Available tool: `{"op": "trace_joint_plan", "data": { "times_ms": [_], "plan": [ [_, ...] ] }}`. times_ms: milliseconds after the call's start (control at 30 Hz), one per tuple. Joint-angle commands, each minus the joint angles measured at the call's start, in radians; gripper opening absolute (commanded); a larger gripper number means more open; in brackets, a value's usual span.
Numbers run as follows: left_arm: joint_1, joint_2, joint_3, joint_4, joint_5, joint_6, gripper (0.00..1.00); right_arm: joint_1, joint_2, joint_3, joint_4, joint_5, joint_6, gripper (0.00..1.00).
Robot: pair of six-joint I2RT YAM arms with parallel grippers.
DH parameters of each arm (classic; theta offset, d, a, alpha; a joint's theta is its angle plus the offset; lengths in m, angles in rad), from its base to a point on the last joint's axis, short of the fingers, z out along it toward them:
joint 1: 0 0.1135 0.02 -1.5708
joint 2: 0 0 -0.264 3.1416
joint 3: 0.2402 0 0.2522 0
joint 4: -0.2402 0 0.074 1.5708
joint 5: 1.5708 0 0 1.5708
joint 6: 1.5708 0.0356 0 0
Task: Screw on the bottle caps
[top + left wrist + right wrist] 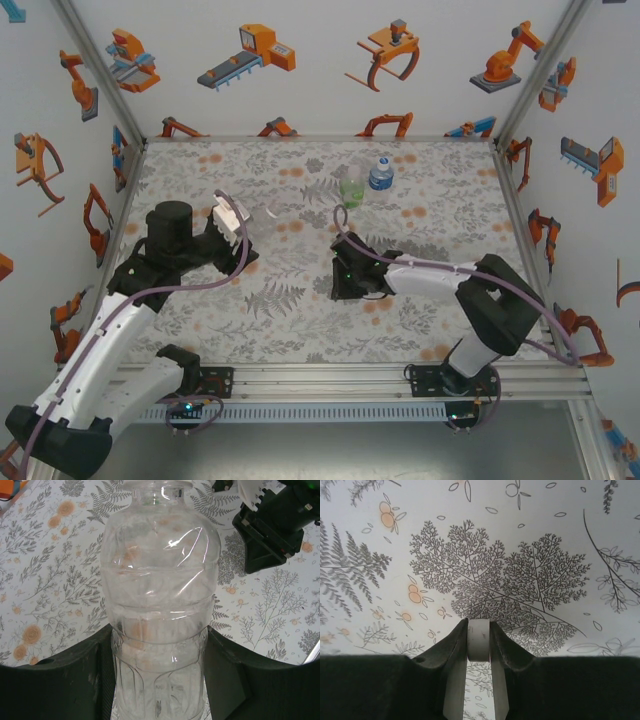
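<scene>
My right gripper pinches the white bottle cap edge-on across its flat sides. I will lay it flat, top up, and grip the cap's round side [478, 647].
My left gripper [159, 680] is shut on the lower body of the plain transparent bottle [160, 580], whose neck points to the top of the left wrist view. From above, this gripper [243, 222] holds the bottle [264, 213] over the left-middle of the table. My right gripper [479, 632] is shut on a small white bottle cap [479, 641], pinched edge-on between the fingertips just above the floral tabletop. In the top view it [346, 283] points down at the table's centre. The green-label bottle [352, 188] and blue-label bottle [380, 173] stand upright side by side at the back.
The floral-print table [300, 320] is framed by aluminium rails, with white printed walls on three sides. The right gripper's black body [272, 527] lies close to the right of the held bottle's neck in the left wrist view.
</scene>
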Motion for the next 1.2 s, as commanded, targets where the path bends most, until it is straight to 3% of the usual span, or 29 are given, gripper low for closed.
{"op": "trace_joint_plan", "data": {
  "times_ms": [0,133,233,467,567,700,833,1033,1167],
  "plan": [
    [-0.003,0.0,0.026,-0.006,0.003,0.012,0.15,-0.081,-0.006,-0.121,0.256,-0.198,0.136,0.26],
    [-0.003,0.004,0.024,-0.006,-0.001,0.013,0.15,-0.147,-0.024,-0.23,0.345,-0.246,0.197,0.28],
    [-0.002,0.009,0.025,-0.008,-0.002,0.013,0.15,-0.163,-0.074,-0.242,0.221,-0.197,0.159,0.39],
    [-0.003,0.022,0.026,-0.009,-0.003,0.012,0.15,-0.163,-0.168,-0.172,-0.064,-0.042,0.057,0.4],
    [-0.003,0.023,0.026,-0.013,-0.007,0.013,0.15,-0.157,-0.18,-0.129,-0.113,-0.014,0.023,0.46],
    [-0.003,0.026,0.026,-0.012,-0.011,0.015,0.15,-0.107,-0.175,-0.034,-0.211,0.093,-0.013,0.55],
    [-0.004,0.028,0.026,-0.017,-0.011,0.016,0.15,-0.028,-0.138,0.049,-0.263,0.206,-0.073,0.55],
    [-0.002,0.035,0.031,-0.017,-0.009,0.015,0.16,0.06,-0.036,0.169,-0.322,0.278,-0.182,0.5],
    [-0.003,0.037,0.032,-0.022,-0.011,0.017,0.16,0.077,0.044,0.249,-0.362,0.246,-0.193,0.49]
  ]
}}
